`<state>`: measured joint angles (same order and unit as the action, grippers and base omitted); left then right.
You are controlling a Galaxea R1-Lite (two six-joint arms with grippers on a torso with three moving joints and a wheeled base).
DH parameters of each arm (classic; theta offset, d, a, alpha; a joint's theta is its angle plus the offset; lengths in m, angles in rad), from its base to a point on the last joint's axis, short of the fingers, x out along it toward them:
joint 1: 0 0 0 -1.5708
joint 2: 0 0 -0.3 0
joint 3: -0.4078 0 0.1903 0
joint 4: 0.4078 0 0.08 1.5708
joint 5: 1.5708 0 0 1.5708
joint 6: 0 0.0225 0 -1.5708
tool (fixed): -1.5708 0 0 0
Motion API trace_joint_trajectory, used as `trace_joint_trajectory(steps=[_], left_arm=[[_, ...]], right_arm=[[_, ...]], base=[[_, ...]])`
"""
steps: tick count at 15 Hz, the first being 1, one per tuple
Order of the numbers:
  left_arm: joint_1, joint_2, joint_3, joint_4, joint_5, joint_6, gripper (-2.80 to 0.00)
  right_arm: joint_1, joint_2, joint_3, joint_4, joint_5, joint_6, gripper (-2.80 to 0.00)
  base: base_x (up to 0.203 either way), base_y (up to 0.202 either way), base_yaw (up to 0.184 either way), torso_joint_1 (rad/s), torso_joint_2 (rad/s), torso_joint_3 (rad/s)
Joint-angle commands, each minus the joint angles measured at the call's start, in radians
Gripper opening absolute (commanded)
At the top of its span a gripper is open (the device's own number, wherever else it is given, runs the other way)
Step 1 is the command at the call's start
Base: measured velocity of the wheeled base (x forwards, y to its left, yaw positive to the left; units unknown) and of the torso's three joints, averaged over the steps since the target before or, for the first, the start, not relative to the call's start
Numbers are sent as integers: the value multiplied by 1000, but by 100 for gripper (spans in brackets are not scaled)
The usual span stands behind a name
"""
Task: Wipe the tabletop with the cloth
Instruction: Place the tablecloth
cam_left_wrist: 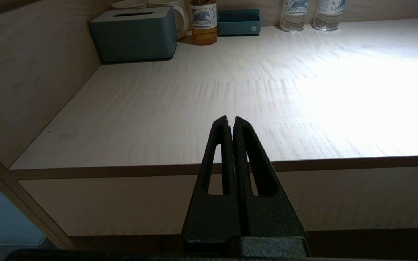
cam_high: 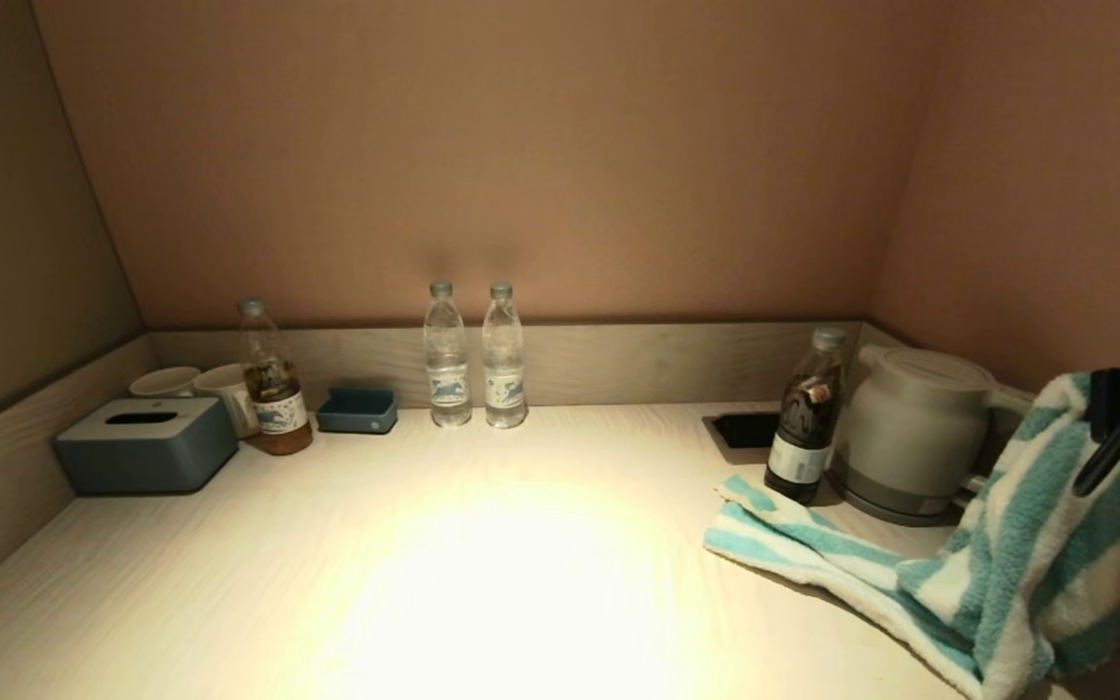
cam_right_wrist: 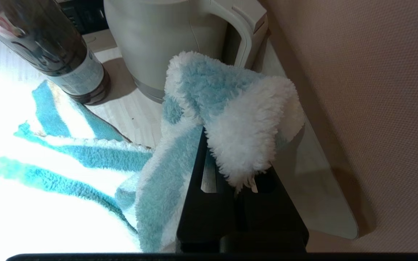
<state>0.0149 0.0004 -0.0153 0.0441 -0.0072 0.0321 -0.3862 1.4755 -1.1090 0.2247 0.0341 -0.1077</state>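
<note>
My right gripper needs to release the striped cloth in a heap on the tabletop (cam_high: 984, 583) (cam_right_wrist: 172, 182) just in front of the kettle.
A fluffy teal-and-white striped cloth (cam_high: 1017, 554) hangs from my right gripper (cam_high: 1109, 413) at the right edge of the pale wooden tabletop (cam_high: 482, 574). One corner is lifted; the rest trails on the table toward a dark bottle. In the right wrist view the cloth (cam_right_wrist: 230, 119) drapes over the shut fingers of my right gripper (cam_right_wrist: 227, 145) and hides their tips. My left gripper (cam_left_wrist: 230, 121) is shut and empty, parked before the table's front left edge, out of the head view.
A dark bottle (cam_high: 803, 418) and a grey kettle (cam_high: 910, 428) stand beside the cloth, with a dark recess (cam_high: 745, 428) behind. Two water bottles (cam_high: 472, 355) stand at the back wall. A tea bottle (cam_high: 273, 379), blue tray (cam_high: 358, 410), cups (cam_high: 195, 384) and tissue box (cam_high: 147, 442) sit back left.
</note>
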Motion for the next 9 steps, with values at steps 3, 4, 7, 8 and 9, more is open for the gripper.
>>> trace_joint_trajectory(steps=[3,4,7,8,9], left_arm=[[0,1,0,2,0,0,-280],[0,1,0,0,0,0,-280],[0,1,0,2,0,0,-280],[0,1,0,0,0,0,-280],[0,1,0,0,0,0,-280]], right_arm=[[0,37,11,1,1,-3,-280],[0,42,13,1,1,-3,-280],[0,62,18,1,3,-1,-280],[0,77,17,1,4,0,-280],[0,80,16,0,4,0,-280]], base=[[0,0,0,0,0,0],[0,0,0,0,0,0],[0,0,0,0,0,0],[0,0,0,0,0,0],[0,0,0,0,0,0]])
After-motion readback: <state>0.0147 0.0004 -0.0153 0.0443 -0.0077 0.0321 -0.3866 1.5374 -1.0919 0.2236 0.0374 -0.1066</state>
